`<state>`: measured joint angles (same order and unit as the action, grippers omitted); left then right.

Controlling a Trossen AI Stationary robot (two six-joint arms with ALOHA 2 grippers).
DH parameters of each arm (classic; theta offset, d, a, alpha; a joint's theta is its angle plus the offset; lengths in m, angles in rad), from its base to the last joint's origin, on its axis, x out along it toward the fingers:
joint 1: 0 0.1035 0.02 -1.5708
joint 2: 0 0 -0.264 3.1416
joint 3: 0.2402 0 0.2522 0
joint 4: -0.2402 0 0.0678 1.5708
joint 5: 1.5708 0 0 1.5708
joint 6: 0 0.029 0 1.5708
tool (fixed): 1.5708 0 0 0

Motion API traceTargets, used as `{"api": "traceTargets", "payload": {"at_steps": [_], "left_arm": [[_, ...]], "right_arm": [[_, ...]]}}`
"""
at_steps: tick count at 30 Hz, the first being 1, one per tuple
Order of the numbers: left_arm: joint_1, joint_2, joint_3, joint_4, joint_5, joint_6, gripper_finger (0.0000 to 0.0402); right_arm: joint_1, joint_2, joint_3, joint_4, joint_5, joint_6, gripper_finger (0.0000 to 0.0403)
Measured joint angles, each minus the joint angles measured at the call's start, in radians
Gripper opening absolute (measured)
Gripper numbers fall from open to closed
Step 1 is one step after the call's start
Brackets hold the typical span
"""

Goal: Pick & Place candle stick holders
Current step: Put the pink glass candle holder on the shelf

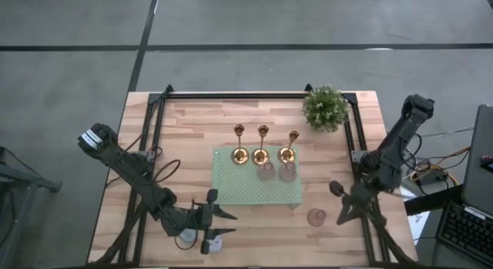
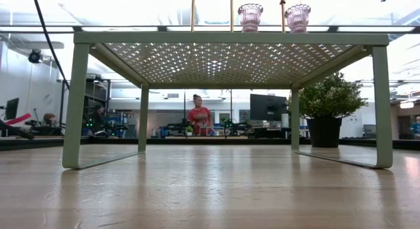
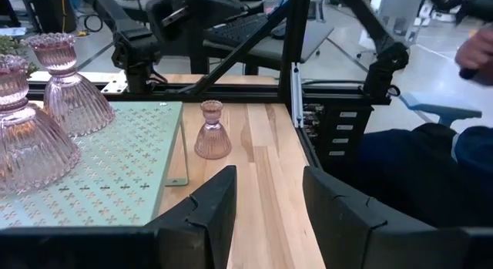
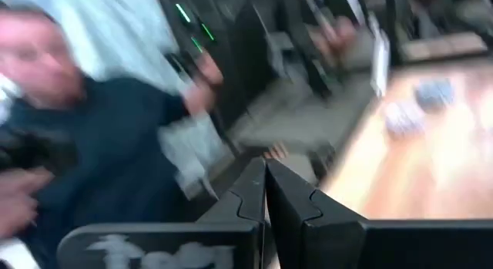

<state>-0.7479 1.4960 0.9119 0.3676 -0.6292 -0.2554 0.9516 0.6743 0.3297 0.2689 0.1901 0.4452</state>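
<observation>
Next, my right gripper opens, takes the holder (image 3: 212,109) by its top and hands it over, because the pink holder beside the rack is far from my left gripper.
Three gold candle stick holders (image 1: 261,146) stand on their round bases along the far edge of a green perforated rack (image 1: 246,188). Two pink glass holders (image 1: 277,172) stand on the rack just in front of them, also in the left wrist view (image 3: 65,84). A third pink holder (image 1: 316,216) stands upright on the table right of the rack (image 3: 212,130). My left gripper (image 1: 227,224) hovers open near the table's front edge, level, pointing toward that holder, its fingers (image 3: 208,215) with nothing between them. My right gripper (image 1: 344,215) is shut and raised at the table's right side (image 4: 266,184).
A potted plant (image 1: 325,107) stands at the far right corner. Black frame rails (image 1: 158,122) run along the table's sides. A person in dark blue (image 3: 431,169) sits beyond the near edge. Bare wood lies between the rack and the near edge.
</observation>
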Motion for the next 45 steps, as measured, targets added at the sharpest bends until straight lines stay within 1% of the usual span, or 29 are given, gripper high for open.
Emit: {"api": "traceTargets", "payload": {"at_steps": [3,6,8,10,17,24,27,30,34,39,42,45], "left_arm": [[0.0,0.0,0.0,-0.005,0.0,0.0,0.0154],[0.0,0.0,0.0,-0.005,0.0,-0.002,0.0154],[0.0,0.0,0.0,-0.005,0.0,-0.005,0.0154],[0.0,0.0,0.0,-0.005,0.0,-0.005,0.0154],[0.0,0.0,0.0,-0.005,0.0,-0.005,0.0154],[0.0,0.0,-0.001,-0.01,0.0,-0.004,0.0154],[0.0,0.0,-0.001,-0.01,0.0,-0.005,0.0154],[0.0,0.0,-0.001,-0.01,0.0,-0.005,0.0154],[0.001,0.0,-0.001,-0.01,0.0,-0.005,0.0154],[0.002,0.0,-0.002,-0.01,0.0,-0.004,0.0154],[0.002,0.0,-0.002,-0.01,0.0,-0.003,0.0154],[0.002,0.0,-0.002,-0.01,0.0,-0.004,0.0154]], "right_arm": [[0.0,0.116,0.141,-0.311,0.064,0.075,0.0008],[-0.001,0.225,0.272,-0.63,0.097,0.216,0.0008],[0.0,0.295,0.342,-0.765,0.097,0.292,0.0008],[0.009,0.359,0.402,-0.857,0.089,0.318,0.0008],[0.026,0.564,0.6,-1.006,0.032,0.304,0.0009],[0.028,0.755,0.742,-1.158,0.029,0.275,0.0009],[0.028,0.824,0.788,-1.258,0.029,0.27,0.0019],[0.028,0.881,0.831,-1.313,0.028,0.258,0.0042],[0.028,0.928,0.876,-1.343,0.029,0.221,0.0085],[0.028,0.941,0.893,-1.36,0.054,0.184,0.0135],[0.028,0.929,0.878,-1.363,0.076,0.19,0.0151],[0.028,0.92,0.85,-1.365,0.101,0.204,0.0156]]}}
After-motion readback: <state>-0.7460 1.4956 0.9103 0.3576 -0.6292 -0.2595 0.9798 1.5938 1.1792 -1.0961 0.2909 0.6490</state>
